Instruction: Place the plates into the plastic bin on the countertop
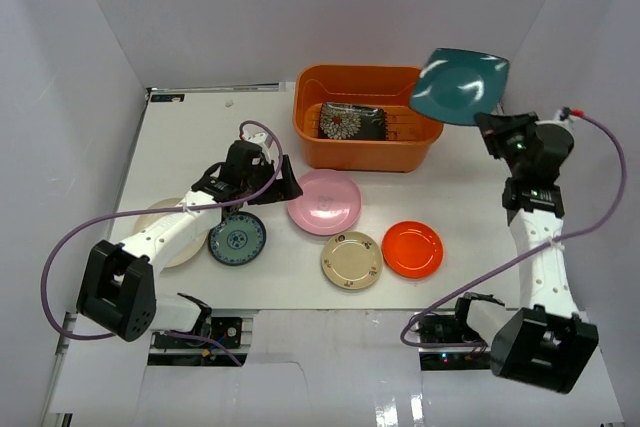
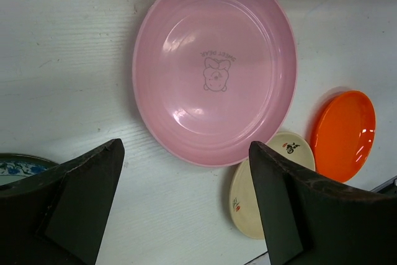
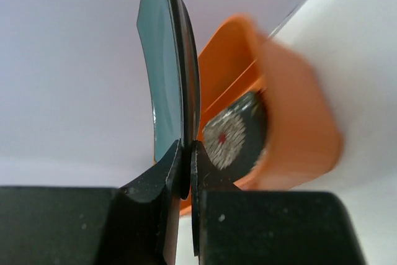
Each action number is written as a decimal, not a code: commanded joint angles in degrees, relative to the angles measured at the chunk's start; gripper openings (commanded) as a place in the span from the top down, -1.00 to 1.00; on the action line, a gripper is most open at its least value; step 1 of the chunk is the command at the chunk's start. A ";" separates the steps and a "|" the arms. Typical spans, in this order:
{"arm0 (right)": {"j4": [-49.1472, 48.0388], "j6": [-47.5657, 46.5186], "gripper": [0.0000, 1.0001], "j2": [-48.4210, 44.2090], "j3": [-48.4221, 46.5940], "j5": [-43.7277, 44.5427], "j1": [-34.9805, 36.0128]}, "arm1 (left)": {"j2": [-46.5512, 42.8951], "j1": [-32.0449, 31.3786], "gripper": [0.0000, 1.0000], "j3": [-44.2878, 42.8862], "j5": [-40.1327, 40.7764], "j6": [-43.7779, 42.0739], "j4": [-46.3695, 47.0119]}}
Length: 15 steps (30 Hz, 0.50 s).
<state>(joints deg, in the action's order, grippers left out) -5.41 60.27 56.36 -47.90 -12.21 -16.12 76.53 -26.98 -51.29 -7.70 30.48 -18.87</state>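
Note:
The pink plate's rim (image 1: 290, 207) (image 2: 140, 107) on the side toward the blue-patterned plate should be next for my left gripper, which should go there and close on it.
My right gripper (image 1: 492, 124) is shut on the rim of the square teal plate (image 1: 460, 85) and holds it in the air over the right end of the orange plastic bin (image 1: 366, 153). In the right wrist view the teal plate (image 3: 164, 66) stands edge-on between the fingers, with the bin (image 3: 291, 128) beyond. A black-floral plate (image 1: 352, 122) lies in the bin. My left gripper (image 1: 283, 179) is open and empty just left of the pink plate (image 1: 325, 201), which also shows in the left wrist view (image 2: 214, 66). Cream-gold (image 1: 351, 259), orange-red (image 1: 412, 248) and blue-patterned (image 1: 237, 238) plates lie on the countertop (image 1: 200, 137).
A white plate (image 1: 160, 215) lies partly under my left arm at the left. White walls close in the countertop on three sides. The cream-gold plate (image 2: 273, 190) and orange-red plate (image 2: 344, 134) lie beyond my left gripper's right finger.

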 commanded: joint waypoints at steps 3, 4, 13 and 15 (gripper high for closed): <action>-9.88 -3.84 0.84 9.01 -13.95 2.62 15.75 | -0.68 -0.09 -0.82 -0.04 2.96 -0.33 0.33; -9.97 -5.15 0.84 12.60 -15.28 3.50 16.90 | -0.51 -0.09 -0.81 0.05 3.13 -0.42 0.24; -12.87 -6.22 0.85 32.05 -24.25 5.00 27.10 | 5.02 -0.09 -0.65 -1.62 4.54 -1.12 -1.16; -13.05 -6.48 0.85 35.55 -25.22 5.00 27.72 | 6.17 -0.09 -0.65 -2.23 5.50 -1.04 -1.25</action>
<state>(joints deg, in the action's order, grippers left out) -7.44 53.41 90.65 -67.44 -8.54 11.16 82.13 -26.98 -51.31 -4.38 30.02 -19.44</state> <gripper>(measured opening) 0.101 0.825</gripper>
